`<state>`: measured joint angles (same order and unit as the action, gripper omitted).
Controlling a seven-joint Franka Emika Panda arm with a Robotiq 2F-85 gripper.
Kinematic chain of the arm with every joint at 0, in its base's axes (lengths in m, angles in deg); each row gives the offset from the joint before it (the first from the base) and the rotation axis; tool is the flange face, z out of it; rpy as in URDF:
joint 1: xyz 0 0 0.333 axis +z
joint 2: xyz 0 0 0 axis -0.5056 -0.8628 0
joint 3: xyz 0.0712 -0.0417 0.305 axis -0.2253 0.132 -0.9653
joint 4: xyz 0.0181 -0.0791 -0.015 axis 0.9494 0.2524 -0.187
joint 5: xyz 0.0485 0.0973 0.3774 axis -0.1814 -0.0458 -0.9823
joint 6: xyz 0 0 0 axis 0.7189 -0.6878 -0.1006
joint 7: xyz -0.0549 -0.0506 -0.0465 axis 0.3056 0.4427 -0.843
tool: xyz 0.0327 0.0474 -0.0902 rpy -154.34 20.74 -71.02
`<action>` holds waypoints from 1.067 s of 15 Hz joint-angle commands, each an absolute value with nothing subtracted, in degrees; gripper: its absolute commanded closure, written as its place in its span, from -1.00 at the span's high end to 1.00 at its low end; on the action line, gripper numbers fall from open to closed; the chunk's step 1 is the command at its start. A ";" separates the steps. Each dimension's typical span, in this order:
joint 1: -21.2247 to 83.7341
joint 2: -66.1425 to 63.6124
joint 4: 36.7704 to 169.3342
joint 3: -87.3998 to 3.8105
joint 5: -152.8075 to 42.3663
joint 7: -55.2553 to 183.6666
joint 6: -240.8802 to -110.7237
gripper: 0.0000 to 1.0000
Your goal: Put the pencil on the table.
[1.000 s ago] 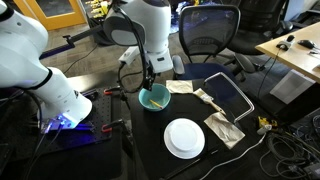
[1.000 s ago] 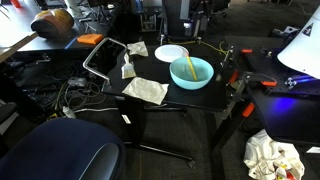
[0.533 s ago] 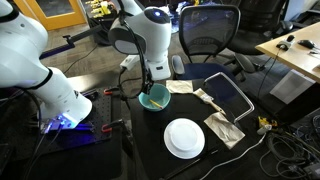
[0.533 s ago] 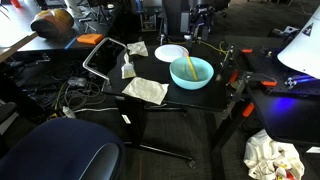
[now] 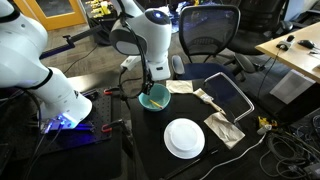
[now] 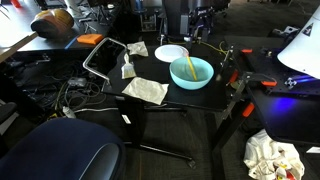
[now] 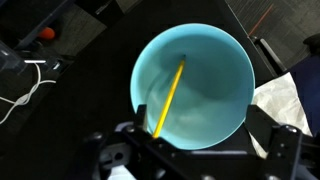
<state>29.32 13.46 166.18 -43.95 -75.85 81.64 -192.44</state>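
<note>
Next, I lower my gripper into the teal bowl and close it on the yellow pencil, around the middle of its body (image 5: 154, 102) (image 7: 170, 98).
A yellow pencil (image 7: 168, 100) leans inside a teal bowl (image 7: 205, 80), its tip on the bowl's floor and its upper end on the near rim. The bowl (image 5: 153, 98) stands on the black table (image 5: 150, 140) near a white plate (image 5: 184, 137). Bowl (image 6: 191, 72), pencil (image 6: 186, 66) and plate (image 6: 171, 53) also show in an exterior view. My gripper (image 7: 203, 138) is open and empty, just above the bowl, with one finger (image 7: 134, 130) by the pencil's upper end. In an exterior view the gripper (image 5: 150, 82) hangs over the bowl.
Crumpled paper napkins (image 5: 224, 129) and a dark framed panel (image 5: 226, 95) lie on the table beside the plate. The white base of my arm (image 5: 45, 80) stands to one side. Office chairs (image 5: 208, 30), cables and a wooden desk (image 5: 295, 45) surround the table.
The arm shifted and lowered slightly over the bowl between one second and half a second ago, and has stayed still since. The pencil has not moved.
</note>
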 commanded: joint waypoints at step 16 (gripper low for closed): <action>33.70 -2.97 160.80 -42.67 -72.01 93.19 -204.28 1.00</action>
<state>32.32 0.16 162.56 -43.49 -71.54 91.81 -201.68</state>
